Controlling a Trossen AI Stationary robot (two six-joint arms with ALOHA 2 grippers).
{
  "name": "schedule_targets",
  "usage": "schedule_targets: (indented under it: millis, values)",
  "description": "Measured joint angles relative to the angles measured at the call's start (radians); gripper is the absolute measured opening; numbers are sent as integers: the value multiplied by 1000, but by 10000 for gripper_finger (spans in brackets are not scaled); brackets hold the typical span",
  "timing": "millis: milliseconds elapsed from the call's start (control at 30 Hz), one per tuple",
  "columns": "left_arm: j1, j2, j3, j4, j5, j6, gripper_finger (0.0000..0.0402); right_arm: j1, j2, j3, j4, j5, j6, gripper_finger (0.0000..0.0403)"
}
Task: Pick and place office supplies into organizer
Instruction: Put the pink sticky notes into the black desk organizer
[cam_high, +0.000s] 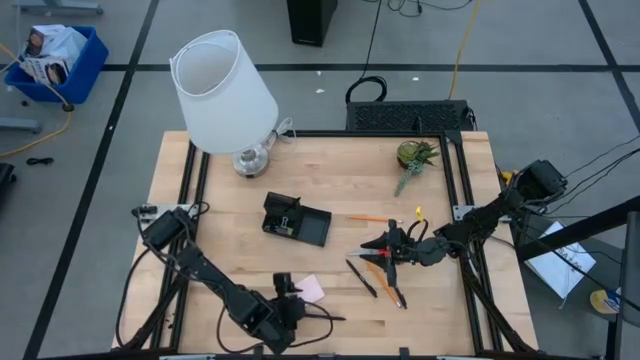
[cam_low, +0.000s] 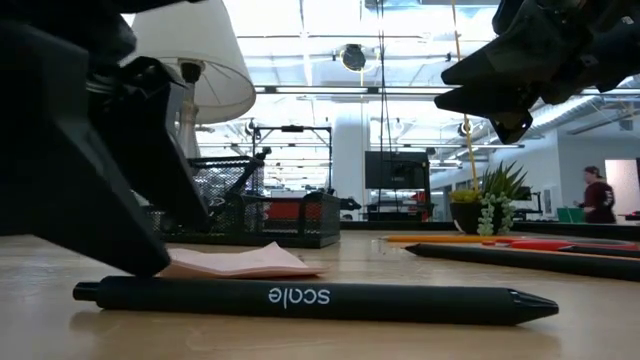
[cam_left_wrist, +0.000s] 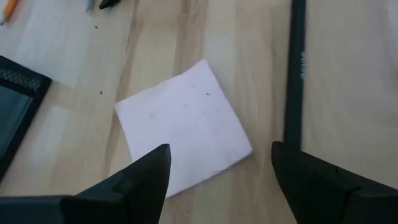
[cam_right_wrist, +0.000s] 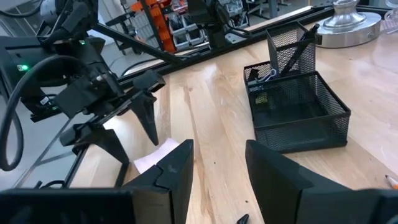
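The pink pad lies flat with its corner between the left gripper's spread fingers, so the robot should pinch the pad's thin edge (cam_left_wrist: 208, 175) before it lifts the pad to the organizer.
The pink sticky-note pad (cam_left_wrist: 186, 127) lies flat on the wood near the table's front edge, also seen in the high view (cam_high: 311, 289). My left gripper (cam_left_wrist: 217, 171) slants down over the pad's near edge, open, one finger on each side of a corner. A black pen (cam_low: 310, 297) lies just in front of the pad. My right gripper (cam_high: 388, 246) hangs open above the red-handled scissors (cam_high: 377, 256), black pens (cam_high: 361, 277) and an orange pencil (cam_high: 398, 295). The black organizer (cam_high: 297, 220) stands mid-table. My left gripper comes at the pad slanting down, from the table's left. One fingertip (cam_low: 150, 262) stands at table level right beside the pad's edge (cam_low: 190, 268). Whether it touches the pad, I cannot tell.
A white lamp (cam_high: 222, 95) stands at the far left and a green plant sprig (cam_high: 414, 160) at the far right. Another orange pencil (cam_high: 370, 218) and a tiny yellow piece (cam_high: 418, 212) lie right of the organizer. Bare wood lies between the organizer and the pad.
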Motion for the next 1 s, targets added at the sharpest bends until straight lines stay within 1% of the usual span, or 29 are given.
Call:
schedule_targets:
  millis: [233,567,700,867,1000]
  values:
    - [16,3,-1,-6,-7,4,281,0,0,0,0,0,0,139]
    - [20,29,-2,-8,-29,-3,250,0,0,0,-3,0,0,139]
    - [29,31,-3,-23,-41,-16,224,0,0,0,0,0,0,139]
    - [42,31,-4,-41,-45,-46,180,0,0,0,0,0,0,139]
    - [43,33,-5,-53,-72,-54,143,0,0,0,0,0,0,139]
